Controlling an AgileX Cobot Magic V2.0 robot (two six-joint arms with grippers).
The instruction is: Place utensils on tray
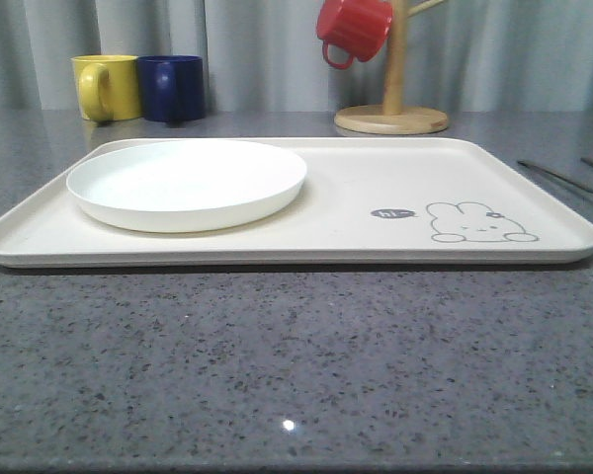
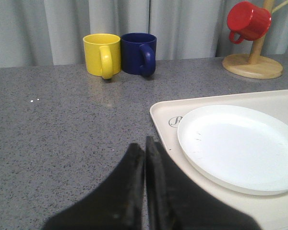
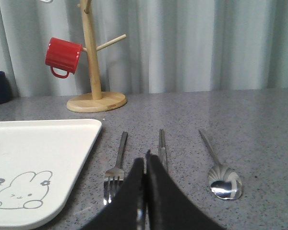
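The fork beside the tray is next for my right gripper, which should go there and close on the fork's handle (image 1: 583, 187) (image 3: 118, 164), just behind its prongs.
The utensils lie side by side on the grey counter just right of the tray (image 3: 43, 143): a fork (image 3: 116, 167), a pair of chopsticks (image 3: 162, 146) and a spoon (image 3: 224, 184). In the front view they show as thin metal lines (image 1: 558, 178) past the tray's (image 1: 376, 178) right rim. My right gripper (image 3: 145, 159) is shut, hovering between the fork and the chopsticks, whose near ends run under its fingers. My left gripper (image 2: 144, 143) is shut with nothing in it, over the counter beside the tray's (image 2: 163, 115) left corner.
A white plate (image 1: 188, 183) covers the left part of the tray. A yellow mug (image 1: 107, 87) and a blue mug (image 1: 171, 87) stand at the back left. A wooden mug stand (image 1: 392, 117) with a red mug (image 1: 354, 30) is behind the tray.
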